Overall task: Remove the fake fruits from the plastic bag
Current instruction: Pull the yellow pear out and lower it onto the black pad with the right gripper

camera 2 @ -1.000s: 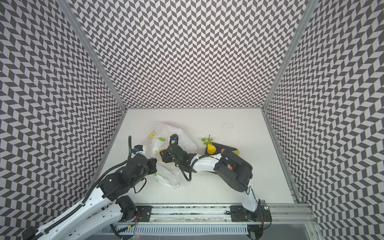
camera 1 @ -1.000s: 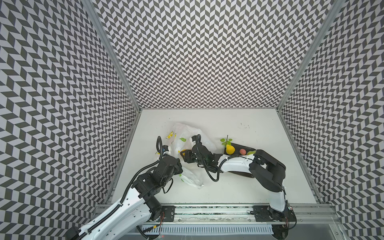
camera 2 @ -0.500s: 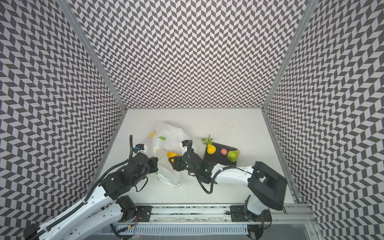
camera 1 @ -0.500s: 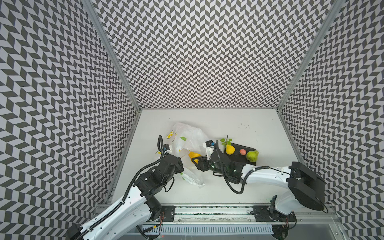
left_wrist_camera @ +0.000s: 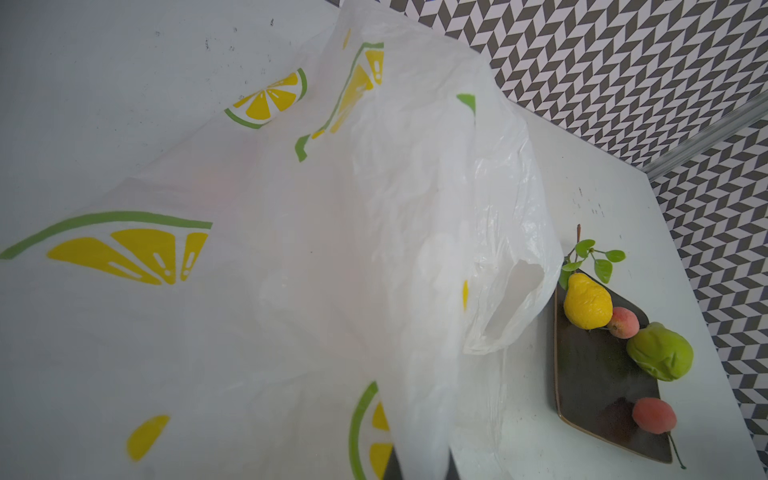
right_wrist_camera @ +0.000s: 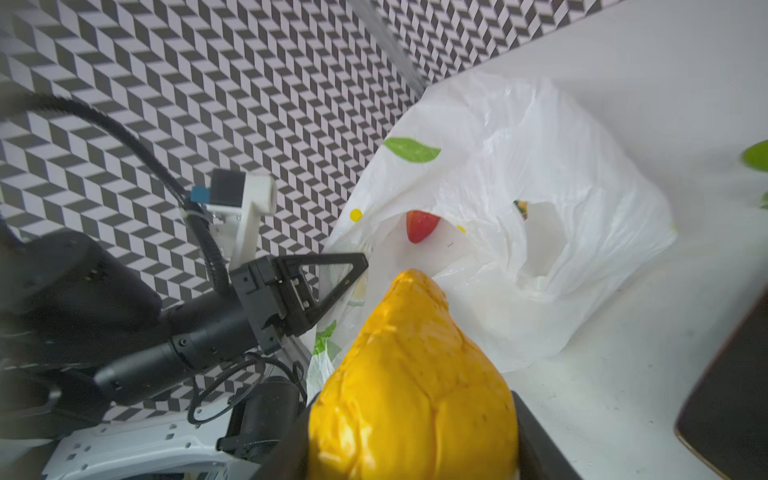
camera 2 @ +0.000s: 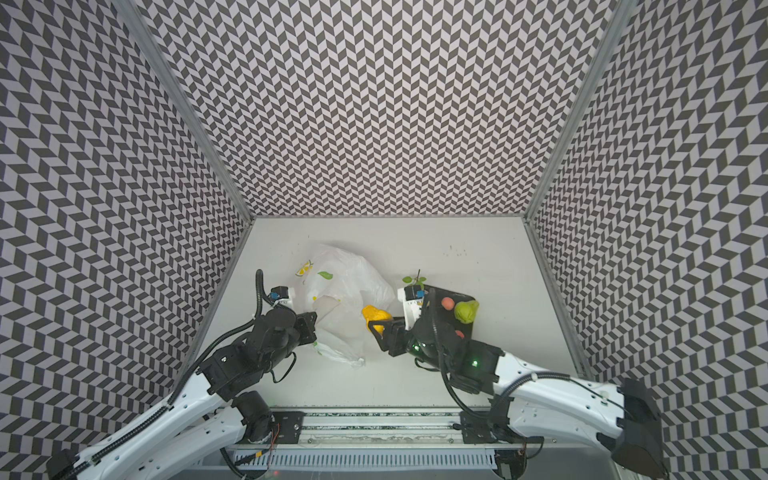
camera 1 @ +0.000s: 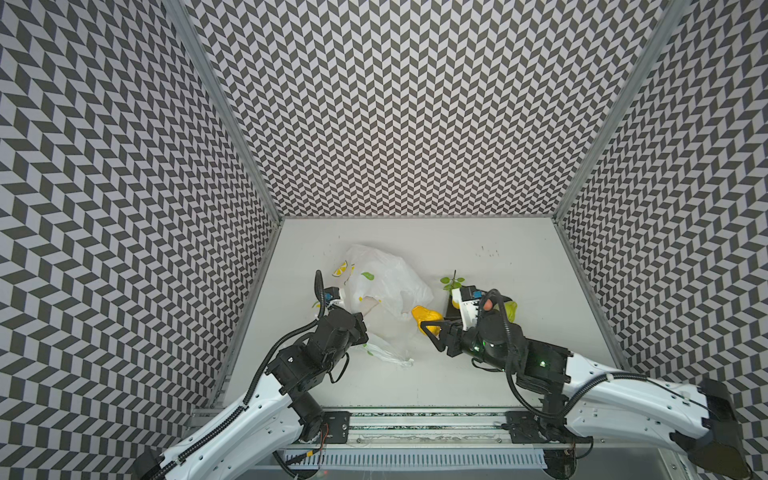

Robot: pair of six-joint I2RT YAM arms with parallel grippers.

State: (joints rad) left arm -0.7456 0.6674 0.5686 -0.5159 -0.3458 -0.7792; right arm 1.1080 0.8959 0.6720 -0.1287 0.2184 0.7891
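Next, I let go of the lumpy yellow fruit, now held clear of the bag's film, with my right gripper on the dark plate [camera 1: 459,321] [right_wrist_camera: 750,389], just in front of the yellow lemon.
The plastic bag [camera 1: 386,286], white film printed with lemon slices, lies crumpled left of centre in both top views. My left gripper [left_wrist_camera: 420,467] is shut on its rim and holds the mouth open. My right gripper [right_wrist_camera: 411,449] is shut on a lumpy yellow fruit [right_wrist_camera: 415,395], just right of the bag's mouth and clear of the film [camera 1: 428,328]. A red strawberry [right_wrist_camera: 420,225] shows inside the bag. On the dark plate [left_wrist_camera: 590,374] lie a yellow lemon [left_wrist_camera: 587,306] with a leafy sprig, a green fruit [left_wrist_camera: 660,351] and two pinkish peaches [left_wrist_camera: 653,414].
The plate [camera 2: 457,297] sits right of the bag, partly under my right arm. Patterned walls close in the white table [camera 1: 519,257] on three sides. A metal rail [camera 1: 415,419] runs along the front edge.
My right gripper has drawn back out of the bag's mouth, rightward and toward the front, carrying the yellow fruit. The left gripper has kept its hold on the bag.
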